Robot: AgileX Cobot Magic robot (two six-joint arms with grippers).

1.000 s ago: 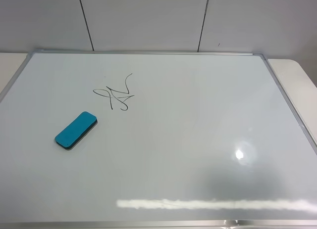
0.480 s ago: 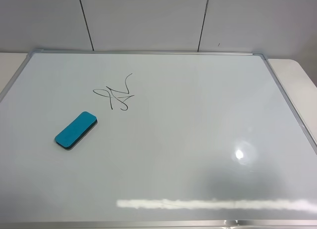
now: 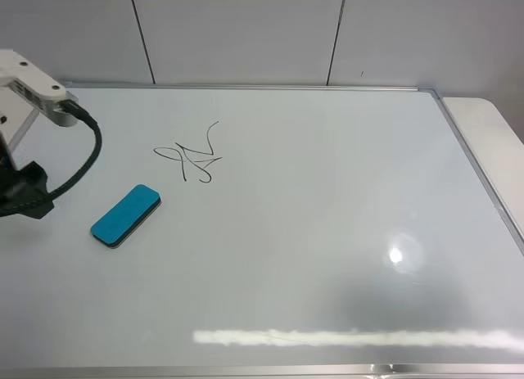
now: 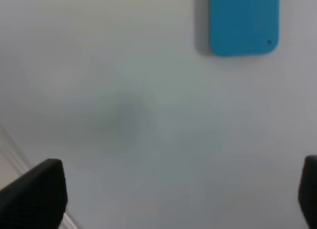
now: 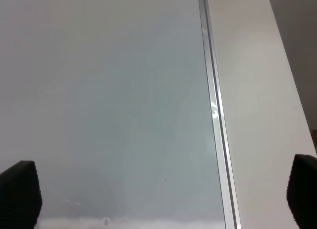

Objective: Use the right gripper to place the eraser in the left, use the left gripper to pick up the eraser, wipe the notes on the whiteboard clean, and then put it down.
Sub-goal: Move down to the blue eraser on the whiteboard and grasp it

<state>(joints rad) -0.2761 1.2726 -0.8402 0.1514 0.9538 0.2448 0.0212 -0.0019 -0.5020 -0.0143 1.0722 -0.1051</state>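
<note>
The teal eraser is next for my left gripper. It should go there and close on the long sides at the eraser's middle (image 3: 126,216).
A teal eraser (image 3: 125,215) lies flat on the left part of the whiteboard (image 3: 327,215), just below a black scribble of notes (image 3: 195,156). My left arm (image 3: 49,97) has come in at the far left edge, to the left of the eraser. In the left wrist view the left gripper (image 4: 179,192) is open and empty, above bare board, with the eraser (image 4: 243,22) ahead of it and apart from it. My right gripper (image 5: 162,189) is open and empty over the board's right edge; it is out of the exterior view.
The board's metal frame (image 5: 213,105) runs beside a white table surface (image 5: 257,115) on the right. The same table (image 3: 491,142) shows at the right of the exterior view. A panelled wall (image 3: 246,27) stands behind the board.
My left arm has entered the exterior view at the far left, where no arm showed before. The eraser and the notes have not moved.
</note>
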